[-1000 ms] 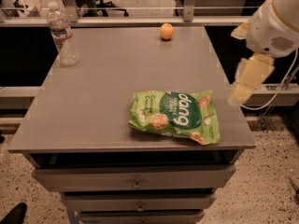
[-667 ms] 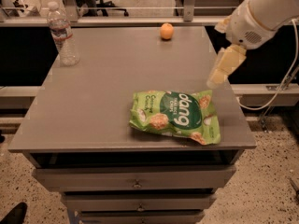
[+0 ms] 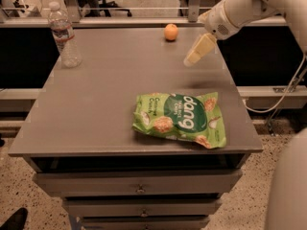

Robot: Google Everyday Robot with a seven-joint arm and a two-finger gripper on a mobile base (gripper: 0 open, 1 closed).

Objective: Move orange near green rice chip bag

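Next, my gripper goes next to the orange (image 3: 171,31) near the table's far edge and closes there, because the orange belongs near the green rice chip bag.
The orange (image 3: 171,32) sits near the far edge of the grey table (image 3: 105,99), right of centre. The green rice chip bag (image 3: 180,119) lies flat near the front right of the table, white "dang" lettering facing up. My gripper (image 3: 192,58) hangs above the table's far right part, below and to the right of the orange and well behind the bag. It is apart from both and holds nothing that I can see.
A clear plastic water bottle (image 3: 64,35) stands upright at the far left of the table. Drawers (image 3: 139,188) run below the front edge. A rail and office chairs are behind the table. A cable hangs at the right.
My arm has swung left and farther back, from beside the table's right edge to over the table, closer to the orange. The orange, bag and bottle have not moved.
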